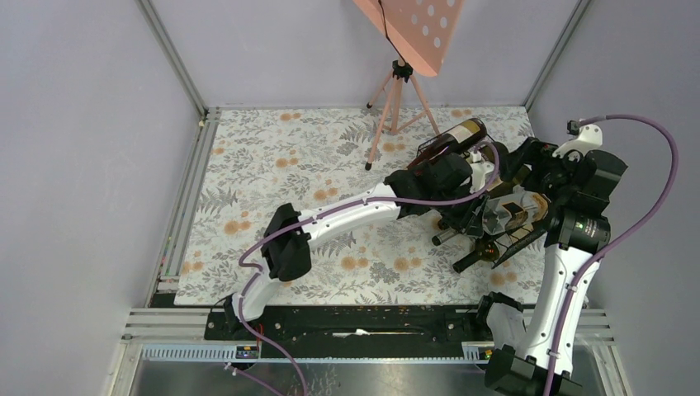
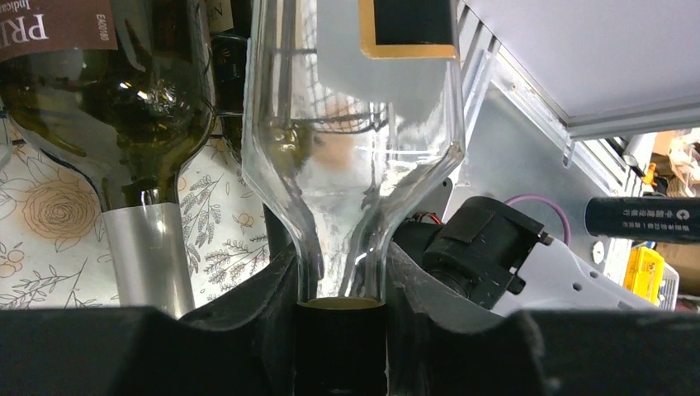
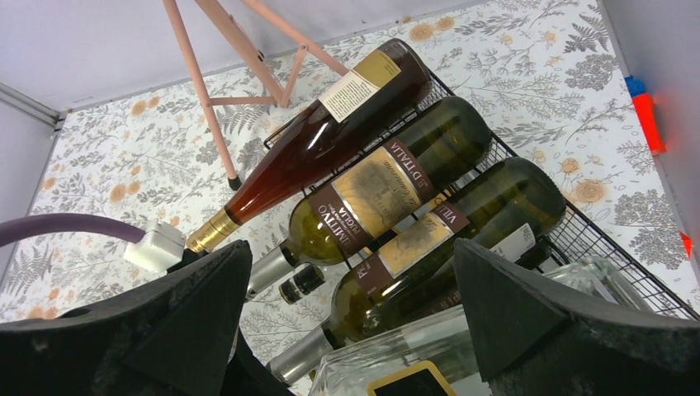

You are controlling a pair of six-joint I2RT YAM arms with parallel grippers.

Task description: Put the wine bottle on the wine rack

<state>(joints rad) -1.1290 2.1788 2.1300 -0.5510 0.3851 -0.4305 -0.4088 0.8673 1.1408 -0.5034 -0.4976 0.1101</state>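
Next, my left gripper lets go of the clear bottle on the wine rack's near side [image 1: 517, 223], where it will sit close beside the green bottle.
A clear glass wine bottle [image 2: 355, 148] with a black, gold-edged label and a black cap is held just above the black wire wine rack [image 3: 594, 239], beside several dark bottles. My left gripper [image 2: 342, 285] is shut on its neck just above the cap. In the top view the left gripper [image 1: 464, 206] reaches the rack [image 1: 518, 241] from the left, and the clear bottle [image 1: 512, 213] lies on the near side. My right gripper [image 3: 351, 247] is open wide and empty, hovering over the clear bottle's body [image 3: 462, 355]. It also shows in the top view [image 1: 522, 175].
The rack holds a rosé bottle [image 3: 330, 124] and green bottles [image 3: 388, 190], with necks pointing left. A green bottle [image 2: 107, 99] lies close beside the clear one. The pink tripod stand [image 1: 396, 99] stands behind the rack. The right wall is close.
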